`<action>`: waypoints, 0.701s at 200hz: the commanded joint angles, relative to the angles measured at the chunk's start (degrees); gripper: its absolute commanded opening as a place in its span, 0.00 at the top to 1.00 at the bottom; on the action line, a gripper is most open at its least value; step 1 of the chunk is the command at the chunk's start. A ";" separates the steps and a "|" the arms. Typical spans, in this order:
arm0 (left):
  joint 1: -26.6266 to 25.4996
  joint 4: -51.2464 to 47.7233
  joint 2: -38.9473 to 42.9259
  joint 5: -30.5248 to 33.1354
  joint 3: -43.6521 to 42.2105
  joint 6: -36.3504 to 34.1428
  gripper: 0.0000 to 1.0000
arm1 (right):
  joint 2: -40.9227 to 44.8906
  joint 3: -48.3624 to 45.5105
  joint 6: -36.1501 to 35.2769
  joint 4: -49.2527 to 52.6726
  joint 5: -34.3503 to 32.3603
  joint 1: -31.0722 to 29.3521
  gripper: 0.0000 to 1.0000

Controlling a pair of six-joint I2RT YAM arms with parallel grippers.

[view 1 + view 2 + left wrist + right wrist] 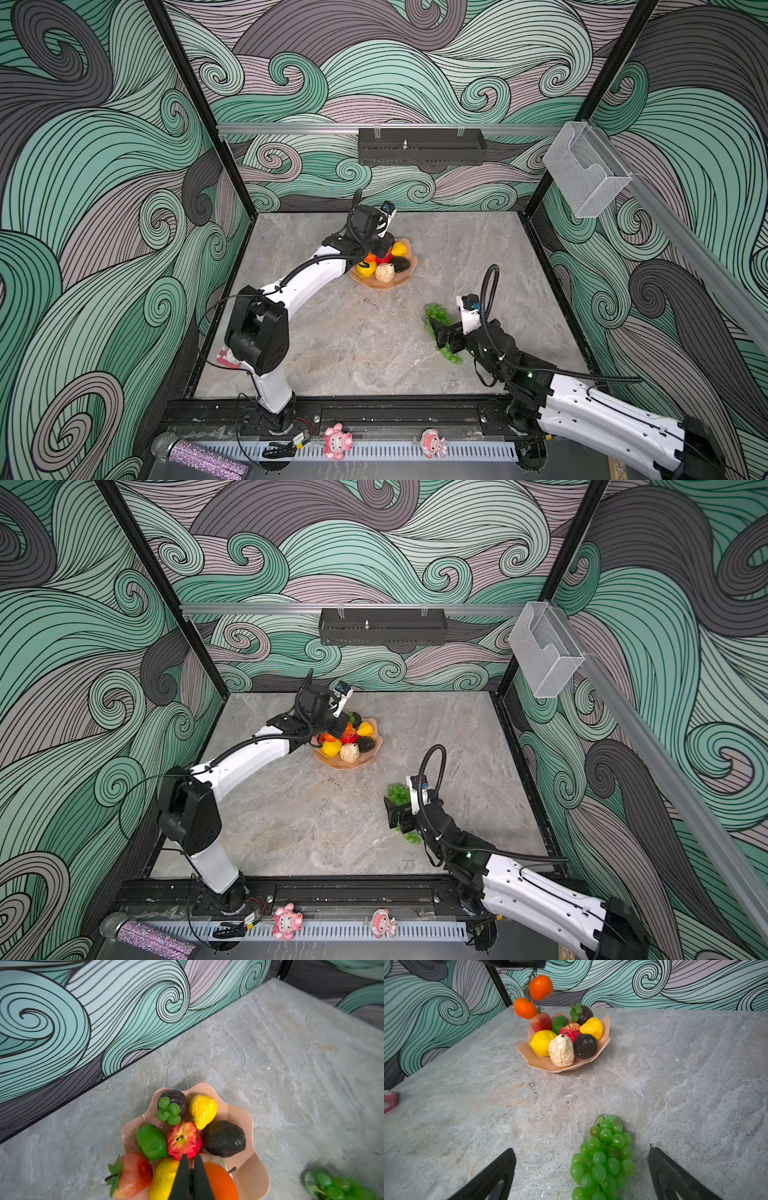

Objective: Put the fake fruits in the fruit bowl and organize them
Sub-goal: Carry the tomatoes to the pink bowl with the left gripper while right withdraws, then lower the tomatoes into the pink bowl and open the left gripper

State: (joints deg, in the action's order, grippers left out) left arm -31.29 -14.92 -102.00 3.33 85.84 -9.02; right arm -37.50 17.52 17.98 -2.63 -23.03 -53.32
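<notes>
I will release the two tomatoes, which dangle over the bowl now, from my left gripper on top of the apple (pixel 381 255) (pixel 185 1151), in the spot between the lime and the avocado.
The peach fruit bowl (pixel 405 279) (pixel 535 1059) stands near the table's back middle. It holds a lemon (pixel 542 1042), pale pear (pixel 561 1051), avocado (pixel 585 1046), apple (pixel 184 1139), yellow pear (pixel 203 1108), lime (pixel 151 1141) and strawberry (pixel 133 1174). My left gripper (pixel 190 1159) hangs just above the bowl, shut on the stem of two tomatoes (pixel 540 987) that dangle over the bowl's left side. Green grapes (pixel 436 311) (pixel 604 1159) lie on the table at the right front. My right gripper (pixel 581 1150) (pixel 440 332) is open, one finger on each side of the bunch, not touching it.
A clear box (pixel 582 170) hangs on the right wall and a black shelf (pixel 422 147) on the back rail. Two pink figurines (pixel 337 446) and a glitter microphone (pixel 195 455) sit at the front rail. A red-pink item (pixel 389 1101) lies by the left arm's base.
</notes>
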 commanded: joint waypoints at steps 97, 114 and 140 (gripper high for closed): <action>0.06 -3.87 -14.87 -0.21 13.65 -17.24 1.00 | 3.00 -1.17 0.57 -1.10 -0.09 1.01 0.01; 0.07 -4.22 -15.35 -0.28 13.68 -17.52 1.00 | 2.83 -1.18 0.56 -1.23 -0.09 1.08 0.01; -0.03 -5.42 -16.86 0.76 13.90 -19.14 1.00 | 2.70 -1.17 0.64 -1.22 -0.06 1.12 0.01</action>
State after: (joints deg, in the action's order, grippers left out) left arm -31.29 -18.04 -116.81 3.09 97.41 -25.58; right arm -34.57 16.88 18.24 -3.01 -22.96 -52.49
